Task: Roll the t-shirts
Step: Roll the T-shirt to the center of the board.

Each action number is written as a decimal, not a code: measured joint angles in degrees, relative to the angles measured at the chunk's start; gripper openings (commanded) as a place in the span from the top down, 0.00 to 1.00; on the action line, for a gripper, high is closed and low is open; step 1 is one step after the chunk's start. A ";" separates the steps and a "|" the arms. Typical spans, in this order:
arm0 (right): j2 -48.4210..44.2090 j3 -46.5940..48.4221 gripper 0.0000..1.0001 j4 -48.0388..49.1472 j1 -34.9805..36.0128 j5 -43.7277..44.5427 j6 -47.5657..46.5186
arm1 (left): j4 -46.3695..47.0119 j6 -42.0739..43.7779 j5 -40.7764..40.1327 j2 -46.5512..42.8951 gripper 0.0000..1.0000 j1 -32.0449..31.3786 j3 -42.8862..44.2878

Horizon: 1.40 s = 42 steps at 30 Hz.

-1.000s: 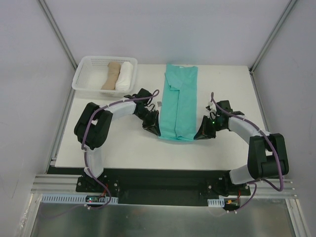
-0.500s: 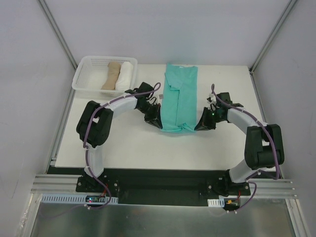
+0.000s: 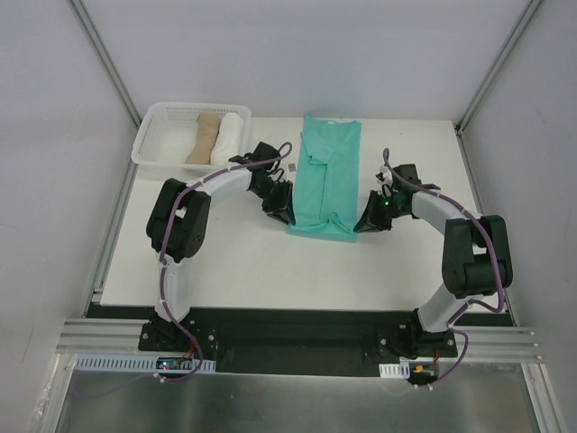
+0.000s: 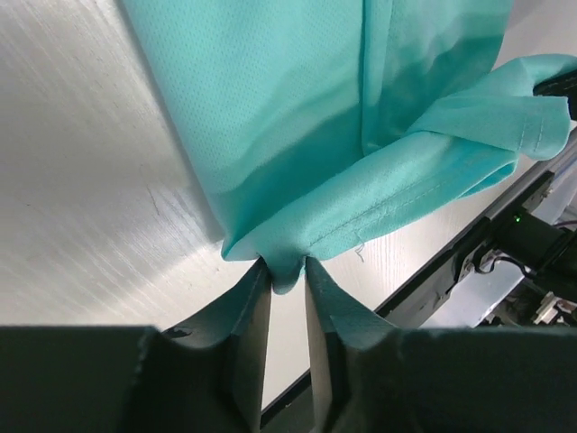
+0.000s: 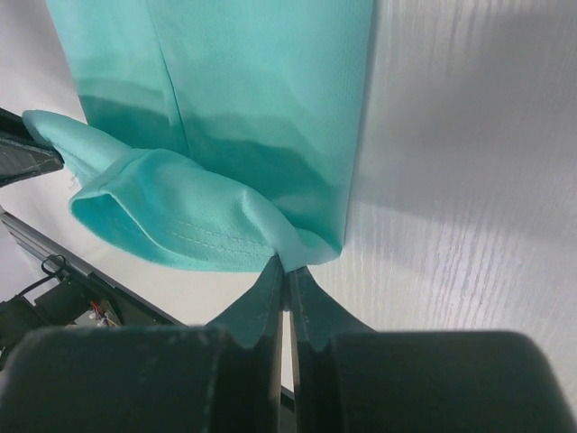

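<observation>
My left gripper is at a hem that is turned over and bunched at the left corner of the t-shirt's near end, so it should open, pinch the t-shirt's near folded edge (image 3: pixel 303 234) and pull it straight before rolling.
The teal t-shirt (image 3: pixel 326 171) lies folded into a long strip down the middle of the white table (image 3: pixel 225 262), its near end turned over onto itself. My left gripper (image 3: pixel 287 219) is at the strip's near left corner. In the left wrist view its jaws (image 4: pixel 287 271) stand slightly apart, a pinch of the t-shirt (image 4: pixel 297 108) hem still lying between the fingertips. My right gripper (image 3: pixel 361 225) is at the near right corner. In the right wrist view it (image 5: pixel 288 269) is shut on the hem corner of the t-shirt (image 5: pixel 252 90).
A white mesh basket (image 3: pixel 149 149) stands at the table's back left, holding a tan roll (image 3: pixel 205 138) and a white roll (image 3: pixel 230 137). Grey walls enclose the table on three sides. The black base rail runs along the near edge.
Both grippers have carried the shirt's near hem away from the bases, so the turned-over end sits farther up the strip. The left jaws have parted from fully shut.
</observation>
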 measured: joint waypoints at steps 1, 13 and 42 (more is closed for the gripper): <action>0.31 0.22 0.80 0.37 0.00 0.00 0.00 | -0.11 0.07 -0.35 0.00 0.64 0.00 0.00; -1.68 3.48 0.65 0.76 -1.36 -0.57 -7.13 | -2.16 9.42 -8.00 -7.85 0.70 1.70 -3.85; 13.38 14.43 0.80 2.99 0.48 -0.92 -10.95 | 3.39 23.37 -0.72 4.98 0.59 -2.27 7.48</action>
